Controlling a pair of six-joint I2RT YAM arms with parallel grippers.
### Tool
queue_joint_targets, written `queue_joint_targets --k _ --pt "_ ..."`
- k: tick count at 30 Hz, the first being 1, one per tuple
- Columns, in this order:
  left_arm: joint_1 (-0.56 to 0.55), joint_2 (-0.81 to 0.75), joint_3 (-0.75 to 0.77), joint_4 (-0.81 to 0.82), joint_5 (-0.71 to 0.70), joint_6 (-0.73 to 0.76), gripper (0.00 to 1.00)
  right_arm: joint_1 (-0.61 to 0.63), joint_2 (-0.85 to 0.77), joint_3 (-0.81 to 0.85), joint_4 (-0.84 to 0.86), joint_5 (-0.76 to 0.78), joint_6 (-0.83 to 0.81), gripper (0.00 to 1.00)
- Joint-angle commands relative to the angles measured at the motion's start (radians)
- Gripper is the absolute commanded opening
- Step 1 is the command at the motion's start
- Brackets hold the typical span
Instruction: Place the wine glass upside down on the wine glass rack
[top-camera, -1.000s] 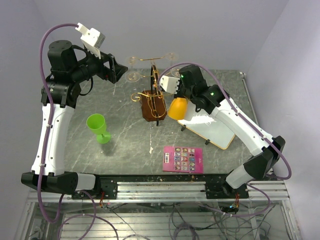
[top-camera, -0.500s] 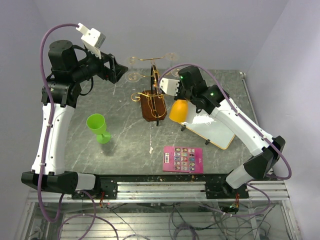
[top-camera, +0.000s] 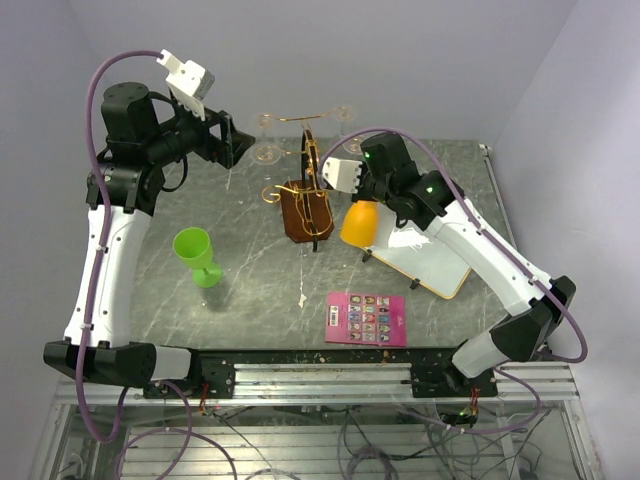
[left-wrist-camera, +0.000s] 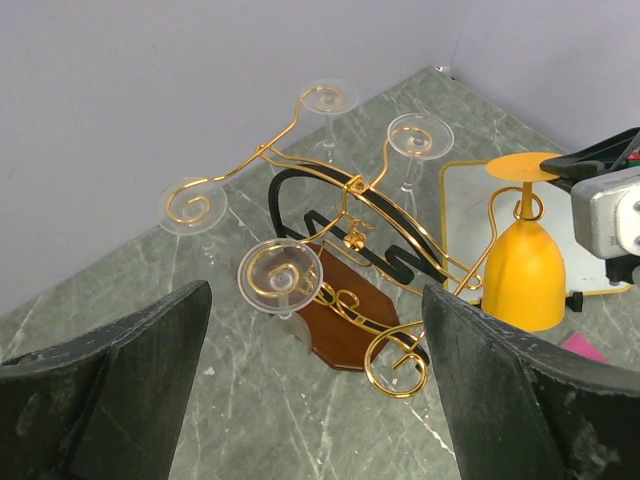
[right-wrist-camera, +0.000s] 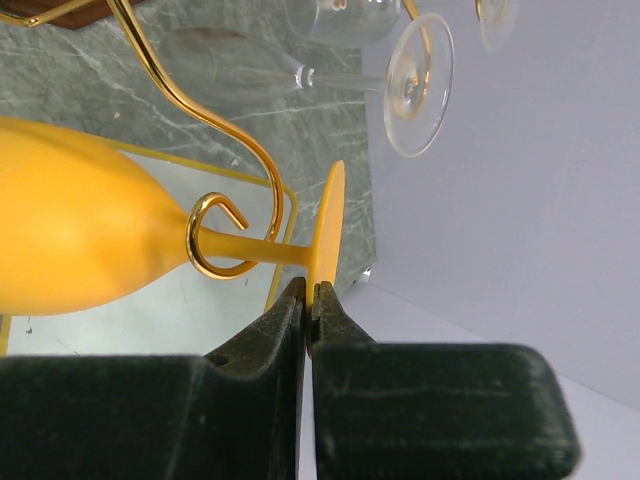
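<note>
The yellow wine glass's foot hangs above the gold scroll hook; next my right gripper opens, lets it settle, then pinches the foot's rim (right-wrist-camera: 329, 215).
The gold wire wine glass rack (top-camera: 308, 165) stands on its dark brown block base (top-camera: 306, 212) at the table's middle back. Clear glasses (left-wrist-camera: 280, 277) hang upside down on its scrolls. My right gripper (right-wrist-camera: 309, 292) is shut on the foot rim of a yellow wine glass (top-camera: 360, 224), held upside down beside the rack. Its stem (right-wrist-camera: 262, 249) sits inside a gold scroll hook (right-wrist-camera: 212, 238). The yellow glass also shows in the left wrist view (left-wrist-camera: 523, 266). My left gripper (top-camera: 232, 141) is open and empty, raised at the rack's left. A green wine glass (top-camera: 197, 254) stands upright at left.
A white tray with a yellow rim (top-camera: 428, 262) lies at the right under the yellow glass. A pink card (top-camera: 367, 318) lies near the front. The purple back wall is close behind the rack.
My right gripper has carried the yellow glass slightly down and right, settling its stem into the rack's scroll hook. My left arm has shifted a little.
</note>
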Motion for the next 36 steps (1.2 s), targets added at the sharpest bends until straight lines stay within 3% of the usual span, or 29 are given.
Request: queue_joint_targets --k 1,19,31,36 --pt "0.007 0.003 -0.006 0.035 -0.009 0.019 0.96 -0.001 -0.033 0.029 -0.032 -0.012 -0.016 0.00" --pt "0.007 0.011 -0.008 0.036 -0.003 0.020 0.96 0.000 -0.033 0.039 -0.068 -0.091 -0.002 0.00" --pt "0.007 0.003 -0.016 0.036 -0.004 0.028 0.96 0.001 -0.045 0.042 -0.100 -0.137 0.007 0.06" --pt "0.007 -0.006 -0.024 0.035 -0.006 0.035 0.96 0.000 -0.049 0.028 -0.099 -0.134 0.008 0.12"
